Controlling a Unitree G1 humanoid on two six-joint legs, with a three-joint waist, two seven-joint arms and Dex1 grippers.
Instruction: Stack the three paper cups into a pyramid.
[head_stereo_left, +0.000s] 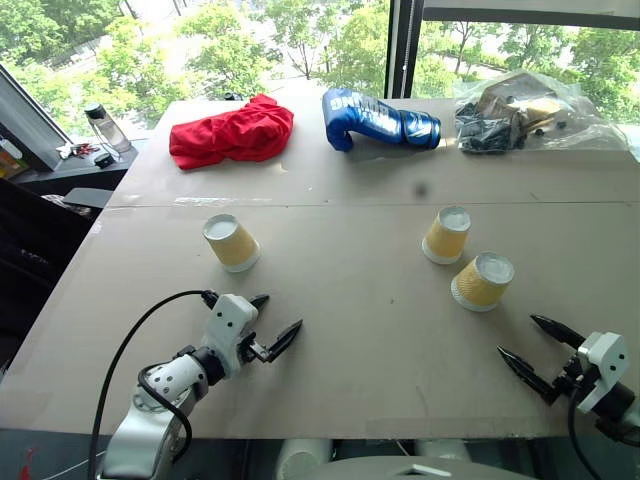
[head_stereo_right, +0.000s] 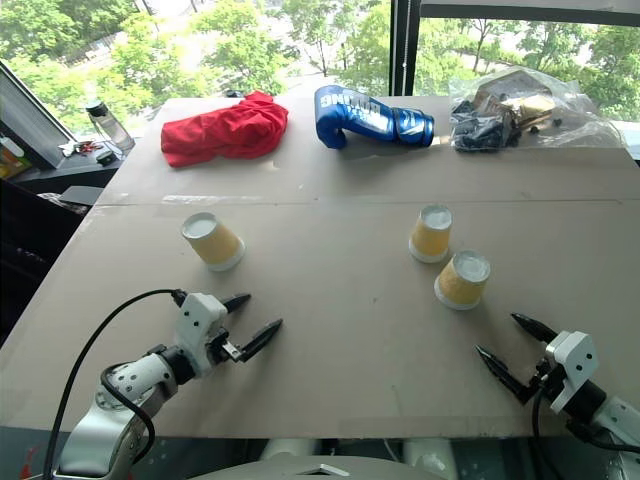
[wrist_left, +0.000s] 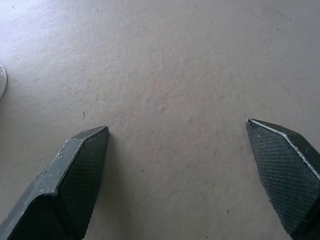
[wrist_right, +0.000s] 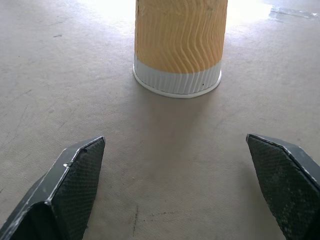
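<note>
The nearest paper cup is next for my right gripper, which should close on the cup's upper sides (head_stereo_left: 488, 277) (wrist_right: 181, 15), just below its closed top.
Three paper cups stand upside down and apart on the grey table (head_stereo_left: 350, 330). One cup (head_stereo_left: 232, 243) is at the left, a second (head_stereo_left: 446, 235) at the right of centre, and the third (head_stereo_left: 482, 281) just in front of it. Near the front left, my left gripper (head_stereo_left: 281, 312) is open over bare table, short of the left cup. At the front right, my right gripper (head_stereo_left: 517, 335) is open, short of the nearest cup. In the right wrist view that cup (wrist_right: 179, 45) stands ahead of the open fingers (wrist_right: 80, 170).
Along the far side of the table lie a red cloth (head_stereo_left: 232, 130), a blue glove (head_stereo_left: 380, 120) and a clear plastic bag of parts (head_stereo_left: 520, 110). A bottle (head_stereo_left: 105, 125) stands on a ledge off the far left. The table's front edge runs just below both grippers.
</note>
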